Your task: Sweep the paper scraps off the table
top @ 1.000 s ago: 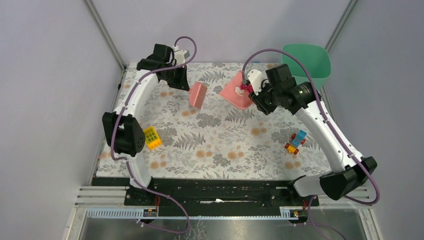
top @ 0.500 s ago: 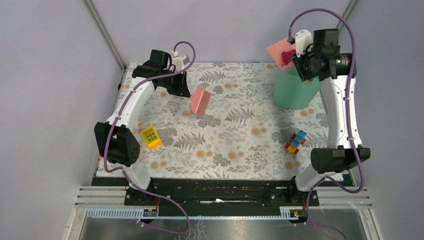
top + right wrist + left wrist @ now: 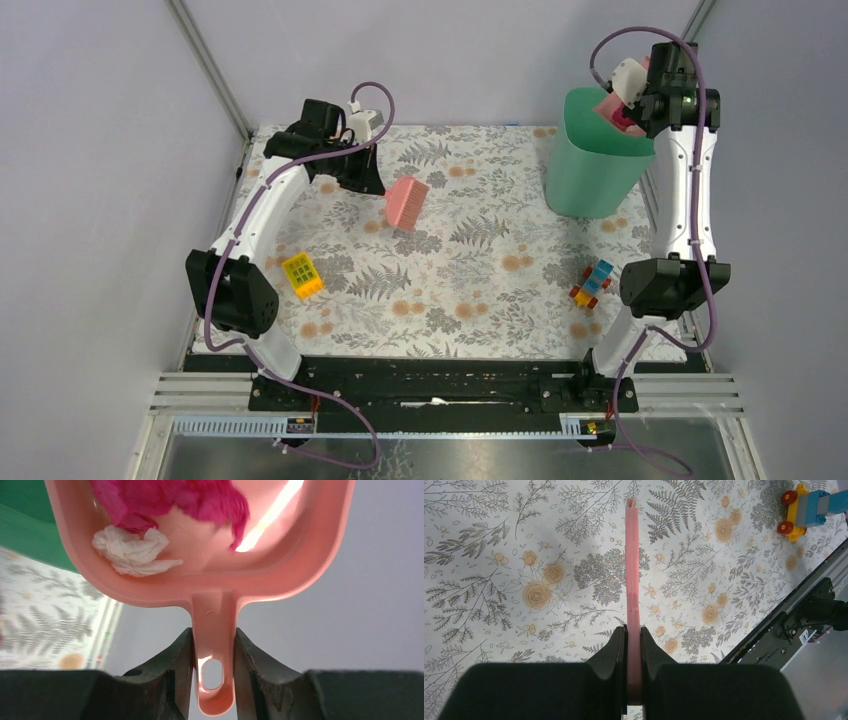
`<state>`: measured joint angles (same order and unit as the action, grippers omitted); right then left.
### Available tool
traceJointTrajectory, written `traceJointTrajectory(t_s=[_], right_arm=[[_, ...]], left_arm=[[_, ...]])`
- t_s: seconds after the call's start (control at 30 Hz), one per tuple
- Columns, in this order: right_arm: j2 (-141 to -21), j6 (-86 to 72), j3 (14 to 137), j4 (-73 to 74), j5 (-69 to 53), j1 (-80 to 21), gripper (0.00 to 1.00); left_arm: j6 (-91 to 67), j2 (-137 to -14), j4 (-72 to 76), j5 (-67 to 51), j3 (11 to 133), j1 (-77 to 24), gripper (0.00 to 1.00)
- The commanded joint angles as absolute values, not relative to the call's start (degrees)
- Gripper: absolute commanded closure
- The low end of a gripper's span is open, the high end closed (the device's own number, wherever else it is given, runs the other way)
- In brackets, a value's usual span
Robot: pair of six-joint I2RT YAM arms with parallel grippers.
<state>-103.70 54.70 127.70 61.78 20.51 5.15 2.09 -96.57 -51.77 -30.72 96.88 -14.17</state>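
The robot's left gripper should set the pink brush down on the table (image 3: 398,304) between the yellow brick and the toy-brick vehicle.
My right gripper (image 3: 212,652) is shut on the handle of the pink dustpan (image 3: 295,555) and holds it tilted over the rim of the green bin (image 3: 590,160), high at the back right (image 3: 640,100). In the pan lie a magenta paper scrap (image 3: 170,497) and a white one (image 3: 132,550). My left gripper (image 3: 633,645) is shut on a pink brush (image 3: 632,570) and holds it above the table (image 3: 450,290) at the back left, where the brush head (image 3: 405,203) hangs. No scraps show on the table.
A yellow studded brick (image 3: 303,276) lies at the left by the left arm. A multicoloured toy-brick vehicle (image 3: 592,283) lies at the right, also in the left wrist view (image 3: 806,505). A black rail (image 3: 430,375) runs along the near edge.
My right arm has swung the dustpan up from the table to over the green bin's rim and tilted it. The left gripper with the brush has shifted slightly right.
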Motion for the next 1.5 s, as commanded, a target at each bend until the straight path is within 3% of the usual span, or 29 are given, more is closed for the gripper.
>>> traceJointTrajectory(t_s=[0.0, 0.2, 0.47, 0.77, 1.03, 1.23, 1.27, 1.47], right_arm=[[-100.3, 76.0, 124.4, 53.4, 28.9, 5.6, 1.00], [-95.4, 93.6, 114.5, 44.7, 30.9, 5.7, 1.00], [-94.2, 99.7, 111.7, 39.5, 33.0, 5.7, 1.00], [-94.1, 90.4, 114.9, 39.5, 30.0, 6.1, 1.00], [-93.8, 69.8, 125.1, 50.4, 12.0, 6.0, 1.00], [-82.3, 65.0, 105.2, 50.5, -6.6, 1.6, 1.00], [-76.9, 66.8, 94.9, 51.2, -8.6, -7.1, 1.00], [-68.2, 69.9, 75.5, 54.9, -10.6, -20.2, 0.99]], left_arm=[[2.9, -94.1, -49.7, -33.7, 96.6, -14.2, 1.00], [3.3, -94.3, -49.7, -32.9, 97.5, -14.6, 1.00], [3.6, -93.6, -49.7, -32.7, 96.7, -14.8, 1.00], [3.6, -93.5, -49.7, -32.1, 96.2, -14.8, 1.00], [3.5, -93.4, -49.8, -31.5, 95.7, -14.8, 1.00], [2.6, -93.9, -49.9, -32.3, 95.1, -14.8, 1.00], [1.7, -94.0, -50.3, -33.2, 94.5, -14.8, 1.00], [-2.7, -93.0, -51.1, -42.3, 89.3, -14.0, 1.00]])
